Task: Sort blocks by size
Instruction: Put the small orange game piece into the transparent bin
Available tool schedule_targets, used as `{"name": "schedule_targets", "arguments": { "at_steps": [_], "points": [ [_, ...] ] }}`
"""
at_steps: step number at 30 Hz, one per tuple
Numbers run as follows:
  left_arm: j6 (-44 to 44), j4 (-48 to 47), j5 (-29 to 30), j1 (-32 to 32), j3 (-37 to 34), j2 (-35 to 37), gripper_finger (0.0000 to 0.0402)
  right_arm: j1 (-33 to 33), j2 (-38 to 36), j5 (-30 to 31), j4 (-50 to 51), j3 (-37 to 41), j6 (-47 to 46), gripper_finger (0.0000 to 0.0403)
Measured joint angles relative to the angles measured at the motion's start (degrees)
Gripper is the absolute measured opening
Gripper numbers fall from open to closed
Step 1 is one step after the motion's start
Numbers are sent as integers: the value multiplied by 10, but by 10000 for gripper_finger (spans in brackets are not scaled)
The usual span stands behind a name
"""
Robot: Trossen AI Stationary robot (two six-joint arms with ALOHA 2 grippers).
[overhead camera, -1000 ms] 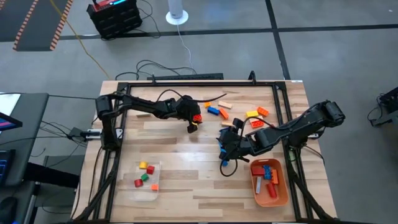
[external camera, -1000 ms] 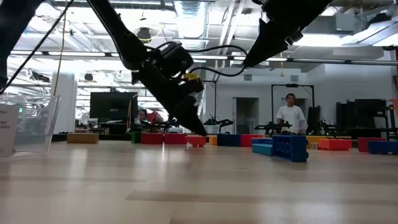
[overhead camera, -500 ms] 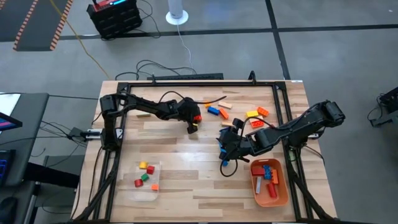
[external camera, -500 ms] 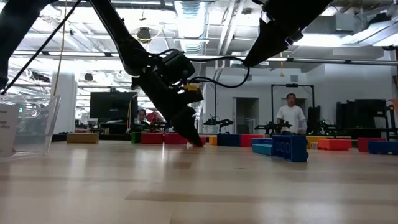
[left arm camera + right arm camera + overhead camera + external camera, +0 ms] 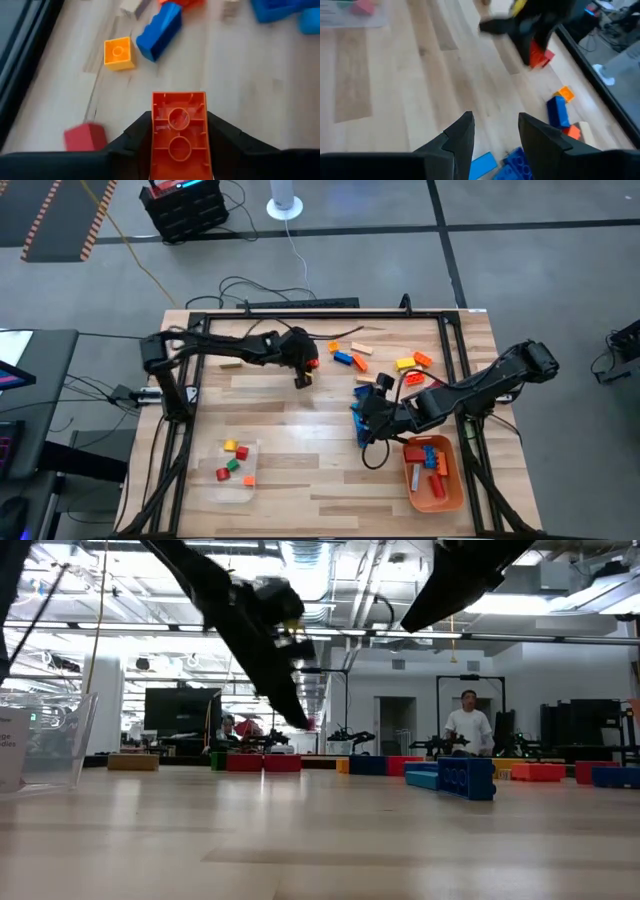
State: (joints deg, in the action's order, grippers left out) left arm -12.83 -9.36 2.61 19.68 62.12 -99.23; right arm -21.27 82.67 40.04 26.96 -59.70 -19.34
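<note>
The orange brick, which hangs above the table now, will be let go by my left gripper in the clear tray [image 5: 223, 457], between its yellow block and nearer red block.
My left gripper [image 5: 300, 377] is shut on an orange six-stud brick [image 5: 179, 135] and hangs above the table in the low view [image 5: 292, 710]. Under it lie a red cube [image 5: 85, 136], a yellow cube [image 5: 119, 52] and a blue brick [image 5: 160, 30]. More loose blocks [image 5: 410, 362] lie toward the far right. My right gripper [image 5: 362, 432] is open and empty [image 5: 495, 132] over the table's middle right, beside blue bricks [image 5: 366, 394]. My left gripper pinches the orange brick by its two long sides [image 5: 156, 127] between its two fingers [image 5: 135, 135]. The brick's hollow underside faces the wrist camera. The brick is lifted clear of the table.
A clear tray [image 5: 236, 472] with several small blocks stands at the near left. An orange tray [image 5: 436, 472] with long bricks stands at the near right. A black frame [image 5: 300, 313] runs round the table. A person [image 5: 466, 730] stands in the room behind.
My left gripper has risen from the table with the orange brick, which is now lifted clear, and has drawn a little toward the table's far left. The red cube has stayed on the table.
</note>
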Motion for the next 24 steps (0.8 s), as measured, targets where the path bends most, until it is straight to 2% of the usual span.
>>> {"name": "schedule_targets", "arguments": {
  "at_steps": [6, 9, 13, 17, 21, 24],
  "points": [
    [-4, -204, -20, -48, 5, 146, 133, -13, 1, -3, -47, 44, -31, 182],
    [12, -323, -87, -89, 5, 218, 133, -15, 2, -4, -94, 81, -41, 182],
    [101, -442, -138, -173, 5, 281, 133, -10, 2, -3, -169, 117, -42, 182],
    [205, -529, -150, -278, 5, 291, 133, -7, 2, -3, -202, 123, -40, 182],
    [304, -500, -149, -369, -24, 277, 133, -7, 2, -3, -233, 123, -20, 182],
    [340, -494, -143, -412, -47, 251, 133, -7, 2, -3, -242, 123, -16, 182]
  ]
}}
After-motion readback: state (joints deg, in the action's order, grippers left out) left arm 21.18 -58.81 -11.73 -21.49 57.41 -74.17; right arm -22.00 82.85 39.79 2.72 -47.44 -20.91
